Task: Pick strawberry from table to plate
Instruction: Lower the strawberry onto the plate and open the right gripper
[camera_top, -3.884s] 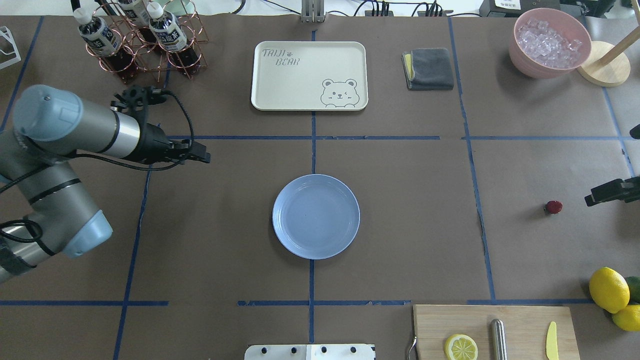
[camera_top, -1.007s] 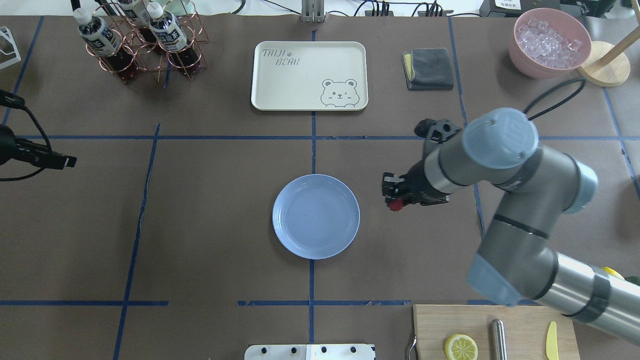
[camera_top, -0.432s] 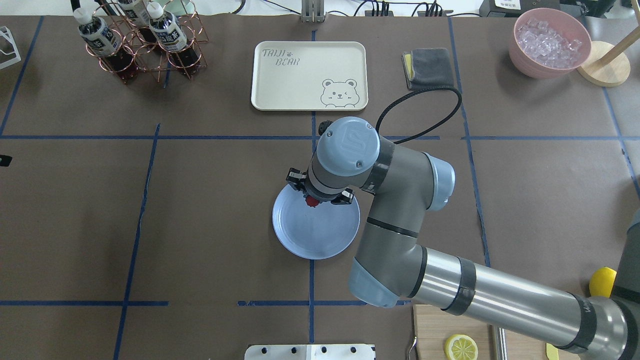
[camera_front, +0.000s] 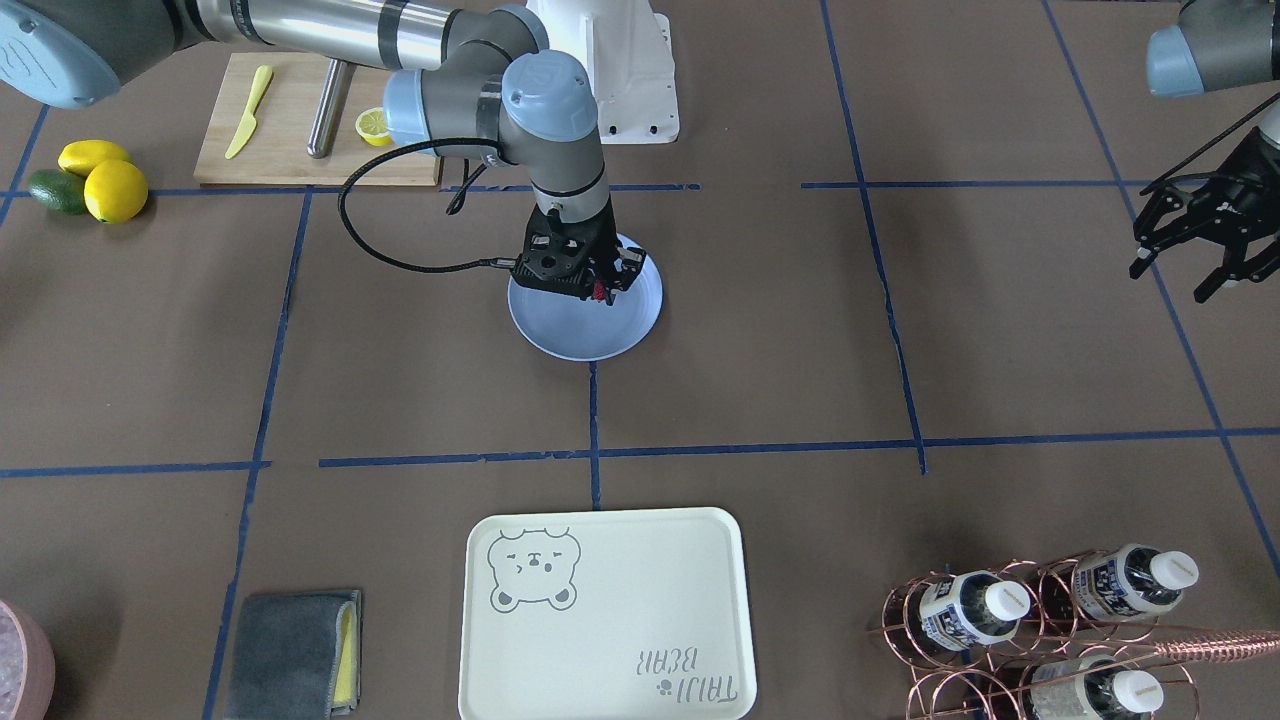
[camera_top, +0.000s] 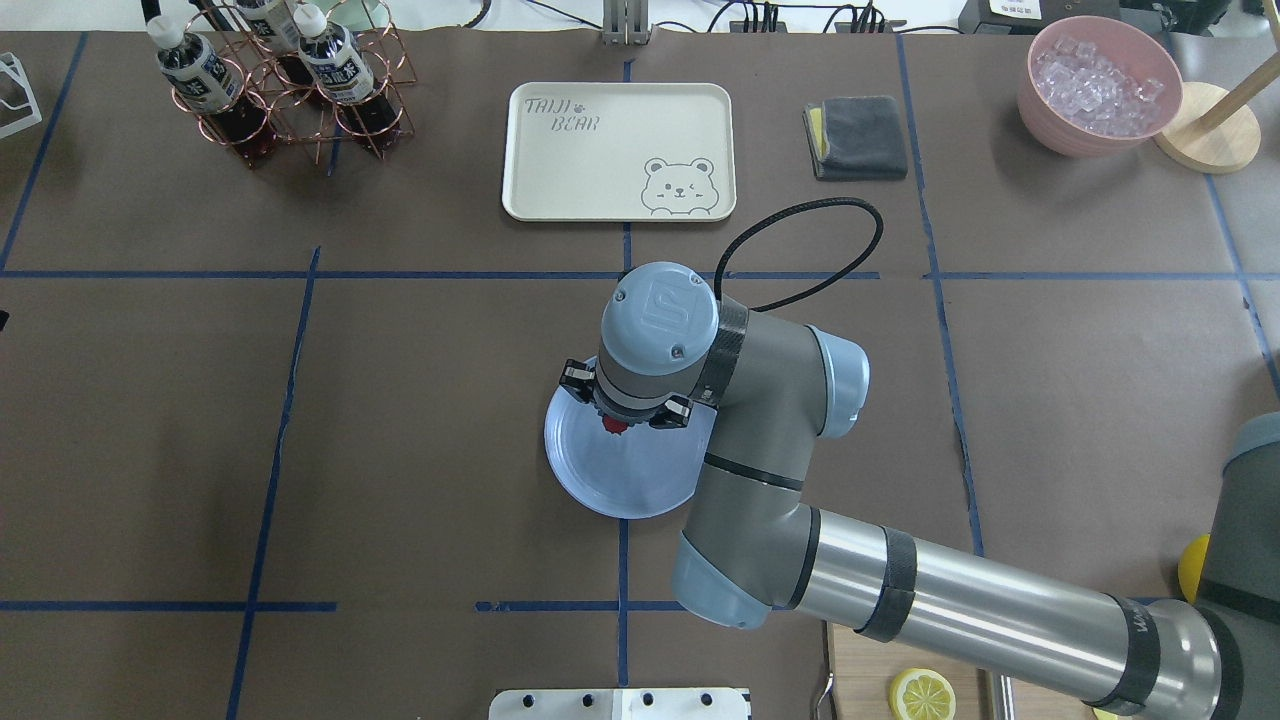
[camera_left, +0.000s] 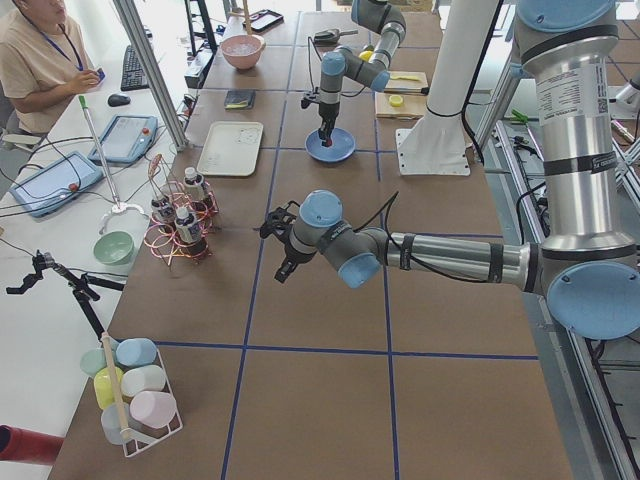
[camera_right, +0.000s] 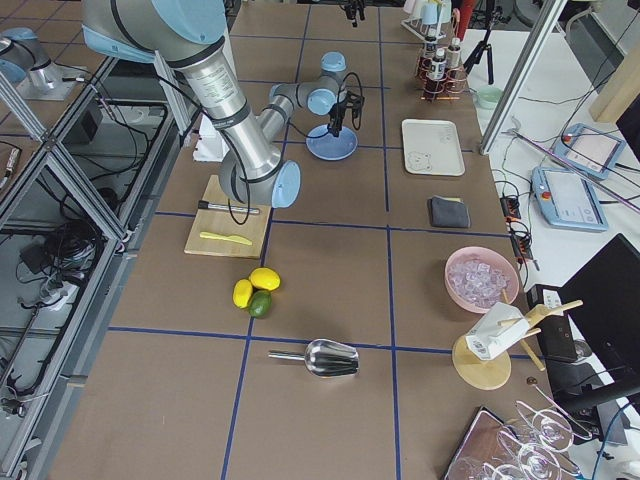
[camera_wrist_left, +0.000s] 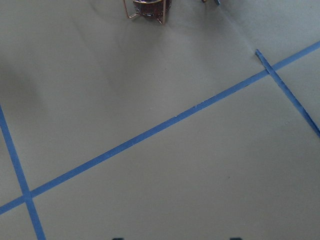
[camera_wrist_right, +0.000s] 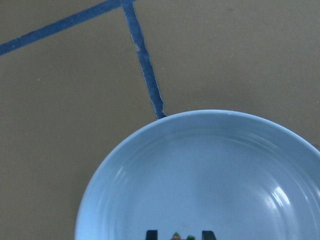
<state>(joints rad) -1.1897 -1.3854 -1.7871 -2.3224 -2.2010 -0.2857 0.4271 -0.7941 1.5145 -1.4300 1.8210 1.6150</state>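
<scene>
My right gripper will let go of the strawberry in the middle of the light-blue plate (camera_front: 584, 295) (camera_wrist_right: 210, 233).
The small red strawberry (camera_top: 614, 425) hangs between the fingers of my right gripper (camera_top: 616, 418), which is shut on it just above the far part of the light-blue plate (camera_top: 620, 485). In the front-facing view the strawberry (camera_front: 600, 292) shows red under the right gripper (camera_front: 597, 288), over the plate (camera_front: 585, 338). The right wrist view looks down into the plate (camera_wrist_right: 200, 170), with the strawberry (camera_wrist_right: 180, 237) between two dark fingertips (camera_wrist_right: 151, 234). My left gripper (camera_front: 1195, 250) hangs open and empty far off to the side, above the table (camera_top: 420, 400).
A cream bear tray (camera_top: 618, 150), a copper rack of bottles (camera_top: 280, 80), a grey cloth (camera_top: 858, 137) and a pink bowl of ice (camera_top: 1100, 85) stand along the far side. A wooden board (camera_front: 300, 130) with a lemon half and lemons (camera_front: 100, 180) sit near the robot's right.
The strawberry, earlier lying on the table at the right, has been carried left in the right gripper to above the plate. The left arm has drawn back out of the overhead view.
</scene>
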